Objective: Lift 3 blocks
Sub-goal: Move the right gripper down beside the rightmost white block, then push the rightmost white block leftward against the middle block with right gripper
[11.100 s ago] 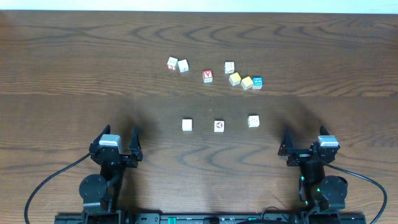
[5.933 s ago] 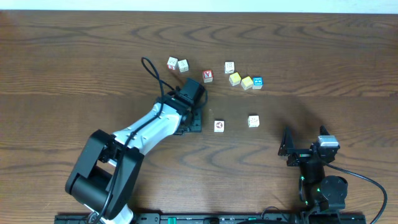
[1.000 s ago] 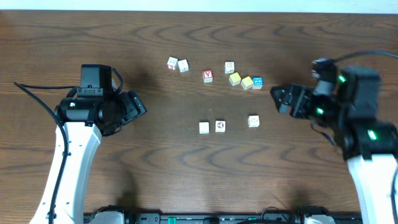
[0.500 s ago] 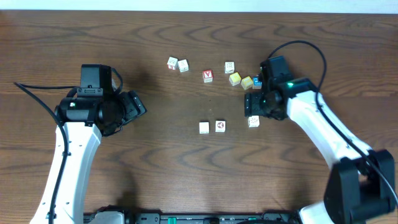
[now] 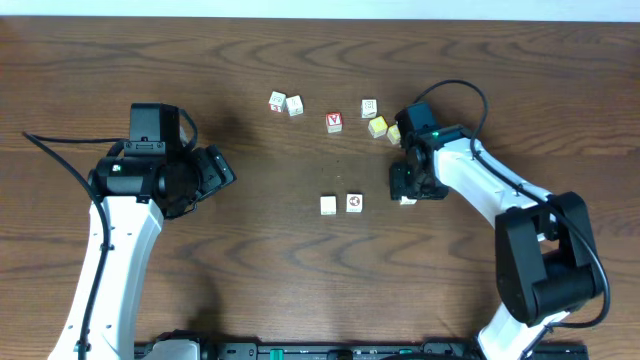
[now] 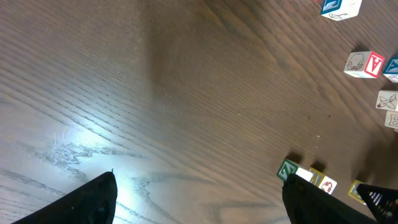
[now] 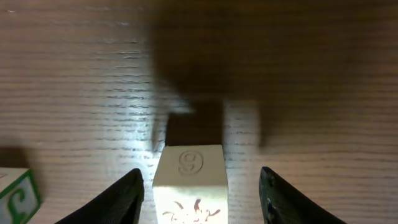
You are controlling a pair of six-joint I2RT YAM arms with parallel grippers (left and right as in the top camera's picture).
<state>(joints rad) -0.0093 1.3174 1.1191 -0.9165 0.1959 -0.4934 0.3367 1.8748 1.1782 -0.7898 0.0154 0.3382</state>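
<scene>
My left gripper is to close next just beside the plain block, with its fingers facing the plain block's green side (image 5: 321, 207) (image 6: 287, 169), across from the round-marked block.
Three cream-white blocks lie in a row at mid-table. The plain one (image 5: 328, 205) and the one with a round reddish mark (image 5: 354, 203) sit side by side. My right gripper (image 5: 405, 186) is down over the speckled one (image 5: 408, 200), which is mostly hidden in the overhead view. In the right wrist view that block (image 7: 189, 177) stands between my right gripper (image 7: 200, 199) fingers, with a gap on each side and its jaws open. My left gripper (image 5: 222, 170) hangs open and empty far to the left. The left wrist view shows the plain block (image 6: 303, 177) and the round-marked block (image 6: 327, 185).
Behind the row lie two white cubes (image 5: 285, 103), a red-letter cube (image 5: 334, 122), another white cube (image 5: 369, 108) and yellow cubes (image 5: 377, 127) beside my right arm. A cube with a green numeral (image 7: 12, 193) shows at the left edge of the right wrist view.
My right arm swung in from the right and came down over the speckled block, its jaws narrowing around it. The left arm has moved out over the left side of the table.
</scene>
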